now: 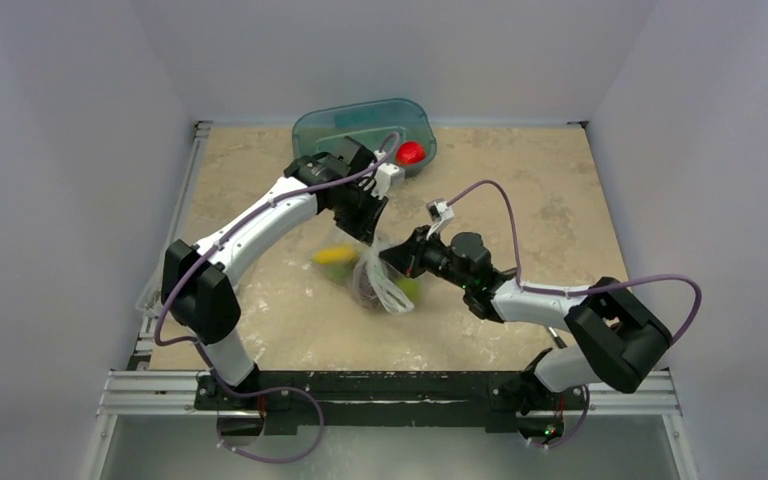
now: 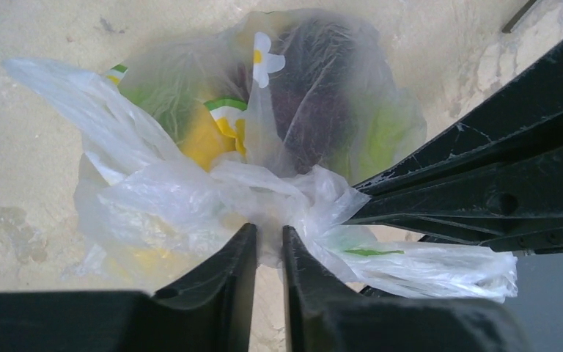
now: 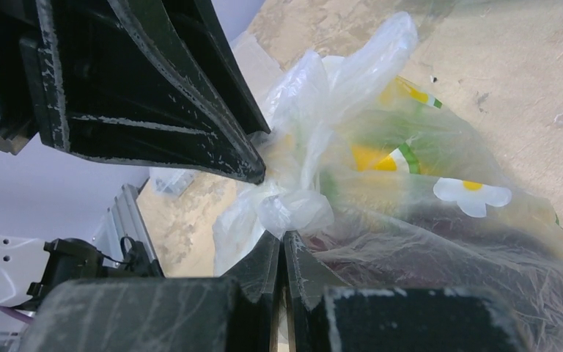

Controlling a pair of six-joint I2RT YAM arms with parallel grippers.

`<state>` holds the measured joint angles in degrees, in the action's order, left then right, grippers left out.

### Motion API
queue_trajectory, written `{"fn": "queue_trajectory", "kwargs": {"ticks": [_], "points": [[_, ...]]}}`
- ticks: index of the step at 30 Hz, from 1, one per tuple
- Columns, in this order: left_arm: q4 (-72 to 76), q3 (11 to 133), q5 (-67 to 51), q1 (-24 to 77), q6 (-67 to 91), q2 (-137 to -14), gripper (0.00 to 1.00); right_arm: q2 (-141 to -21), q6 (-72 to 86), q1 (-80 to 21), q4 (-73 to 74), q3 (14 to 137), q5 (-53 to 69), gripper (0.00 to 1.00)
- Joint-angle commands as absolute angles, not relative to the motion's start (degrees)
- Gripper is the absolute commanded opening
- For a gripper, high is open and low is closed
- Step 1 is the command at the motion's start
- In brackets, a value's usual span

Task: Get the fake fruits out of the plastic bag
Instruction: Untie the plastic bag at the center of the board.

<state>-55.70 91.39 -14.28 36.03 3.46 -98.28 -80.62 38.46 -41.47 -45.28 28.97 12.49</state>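
Observation:
The bag's bunched neck has both grippers on it finger to finger, so my right gripper will grab a fold of the bag farther from my left gripper (image 1: 388,282) and pull the bag's opening apart.
The plastic bag (image 1: 385,282) lies mid-table, clear and crinkly, printed with daisies. Through it show the fake fruits: a yellow banana (image 2: 205,143), a dark purple grape bunch (image 2: 315,95) and a green fruit (image 2: 385,139). My left gripper (image 2: 270,229) comes down from the far side, its jaws nearly together with a bunched fold of the bag (image 2: 190,198) pinched between the tips. My right gripper (image 3: 284,236) reaches in from the right and is shut on the bag's twisted neck (image 3: 297,209). The two grippers meet almost tip to tip at the bag's top (image 1: 380,250).
A teal translucent tub (image 1: 365,125) stands at the table's far edge with a red round fruit (image 1: 410,152) in it. Metal rails run along the table's left and near edges. White walls close in on three sides.

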Motion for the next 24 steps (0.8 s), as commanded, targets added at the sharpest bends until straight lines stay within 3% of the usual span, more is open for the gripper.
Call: {"fn": "queue_trajectory", "kwargs": {"ticks": [1,3,8,14,20,24], "points": [[-57.52,93.82,-8.82,36.65,2.32,-97.59,0.12,-78.35,40.03,-41.56,-47.48,28.68,8.73,0.0],[-57.33,93.43,-5.53,36.69,2.05,-96.5,0.01,-76.3,43.29,-41.52,-46.66,25.99,4.39,0.0],[-56.08,91.51,2.17,36.61,0.58,-93.77,0.0,-66.77,58.66,-41.31,-41.9,16.23,-13.32,0.0],[-55.26,90.7,1.03,36.56,0.2,-92.55,0.0,-62.41,49.81,-41.3,-34.48,19.0,-13.88,0.0],[-55.3,91.05,-1.06,36.6,0.26,-93.03,0.0,-62.18,36.33,-41.33,-31.44,22.77,-6.41,0.0],[-55.47,91.32,-2.42,36.57,0.2,-93.33,0.0,-60.74,29.69,-41.48,-27.6,25.32,-5.36,0.13]]}}
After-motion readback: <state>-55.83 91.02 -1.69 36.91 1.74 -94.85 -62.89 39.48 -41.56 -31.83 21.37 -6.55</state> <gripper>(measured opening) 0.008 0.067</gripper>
